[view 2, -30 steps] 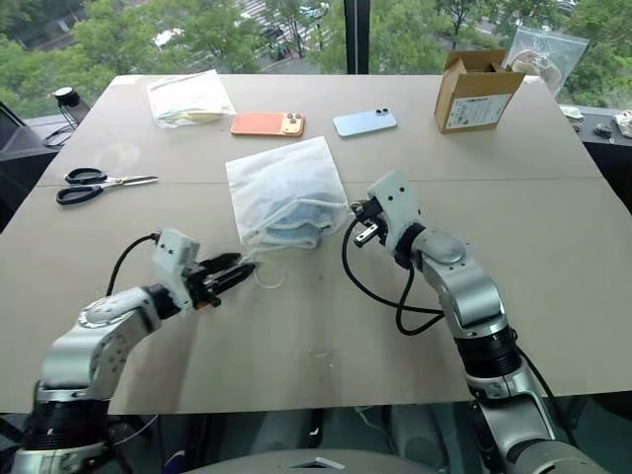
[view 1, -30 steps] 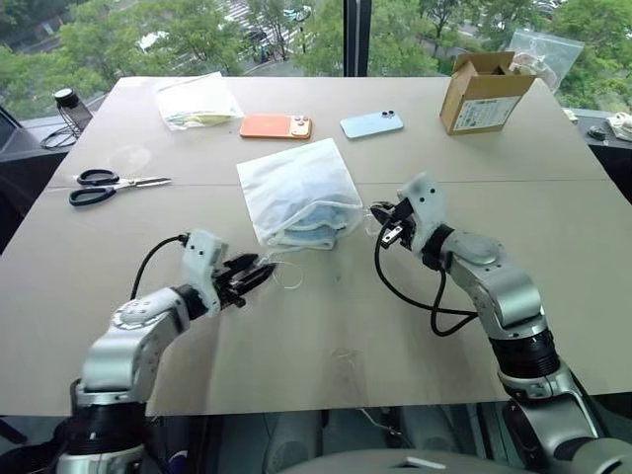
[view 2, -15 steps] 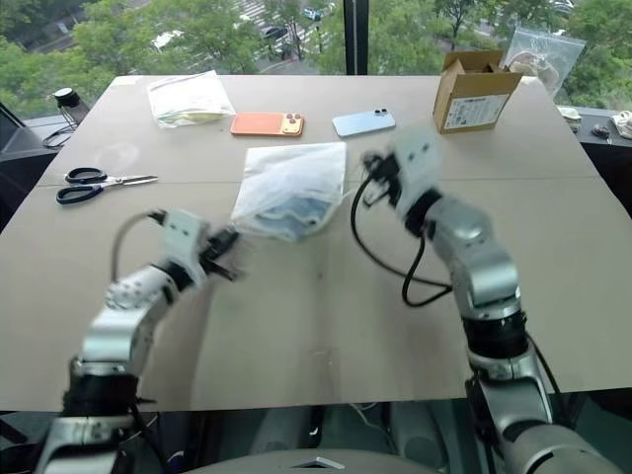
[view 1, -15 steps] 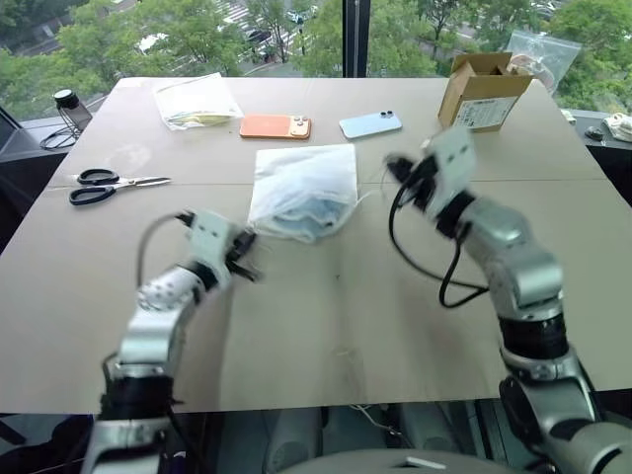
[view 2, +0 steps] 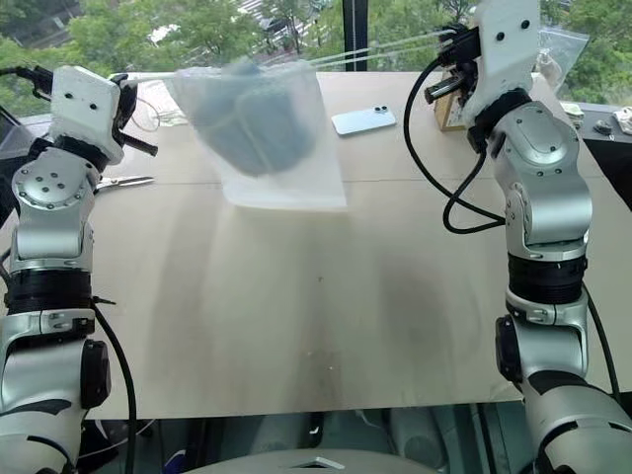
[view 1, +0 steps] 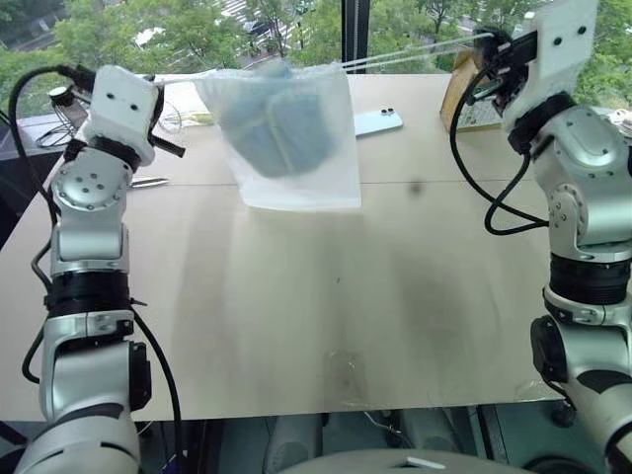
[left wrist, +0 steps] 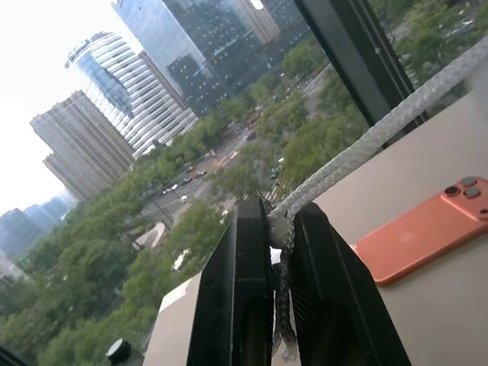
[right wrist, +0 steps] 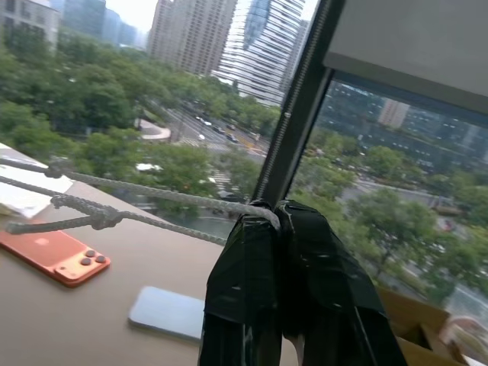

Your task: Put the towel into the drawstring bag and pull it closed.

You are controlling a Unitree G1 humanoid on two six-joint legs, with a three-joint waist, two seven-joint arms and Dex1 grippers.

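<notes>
The white drawstring bag will leave my right gripper on the bare table [view 1: 400, 218], just in front of the blue phone.
The white drawstring bag [view 1: 291, 138] hangs in the air over the far half of the table, strung between my two raised grippers. The light-blue towel [view 1: 275, 133] shows through its thin fabric, sitting inside. My left gripper [left wrist: 278, 217] is shut on a white cord [left wrist: 358, 149] at the bag's left side. My right gripper [right wrist: 278, 207] is shut on the cords [view 1: 415, 51], which run taut from the bag's gathered top edge to it. In the head views the left gripper [view 1: 170, 89] and the right gripper [view 1: 491, 44] are both held high and wide apart.
On the table [view 1: 326, 296] behind the hanging bag lie a blue phone [view 1: 378, 121] and an orange phone [left wrist: 427, 232]. A cardboard box [view 1: 462, 99] stands at the far right. Scissors [view 2: 123, 182] lie at the left, beside my left arm.
Both grippers rose and spread apart, lifting the bag with the towel off the table. The left gripper closed on a cord. The cords now run taut and the bag's mouth is gathered.
</notes>
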